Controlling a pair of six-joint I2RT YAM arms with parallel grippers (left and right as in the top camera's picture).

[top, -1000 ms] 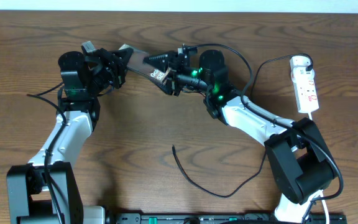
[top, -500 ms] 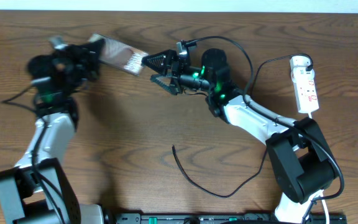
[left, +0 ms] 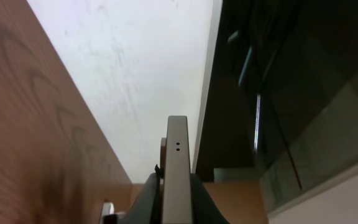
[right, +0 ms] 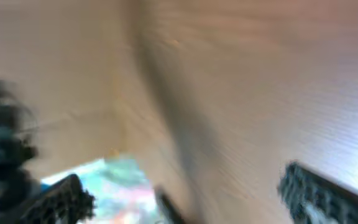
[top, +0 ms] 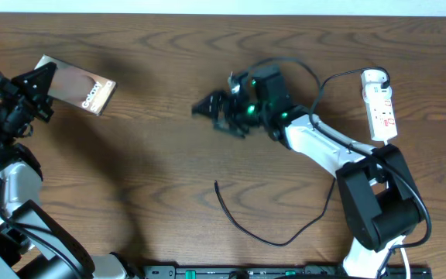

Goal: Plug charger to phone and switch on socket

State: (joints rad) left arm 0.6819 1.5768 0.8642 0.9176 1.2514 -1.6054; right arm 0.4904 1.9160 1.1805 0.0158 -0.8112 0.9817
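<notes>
The charger's black cable has a loose end [top: 217, 187] that plugs into the phone, so next my right gripper closes on it.
The phone [top: 80, 87], dark brownish with white lettering, is held above the table's far left, and my left gripper [top: 43, 82] is shut on its left end. In the left wrist view the phone [left: 177, 143] stands edge-on between the two dark fingers [left: 146, 199]. My right gripper [top: 211, 108] is blurred near the table's middle, open and holding nothing. In the right wrist view its fingers [right: 64, 199] stand wide apart over bare wood. The charger's thin black cable [top: 265, 231] lies loose near the front, its tip [top: 217, 184] pointing up. The white socket [top: 380, 107] lies at the far right.
A white rounded piece [top: 372, 77] sits at the socket's far end, with a black cable arching from it toward the right arm. The right arm's base [top: 378, 205] stands at the front right. A black rail [top: 269, 271] runs along the front edge.
My left arm swung far to the left, carrying the phone away. The right gripper opened off the phone's other end and shifted slightly right and down.
</notes>
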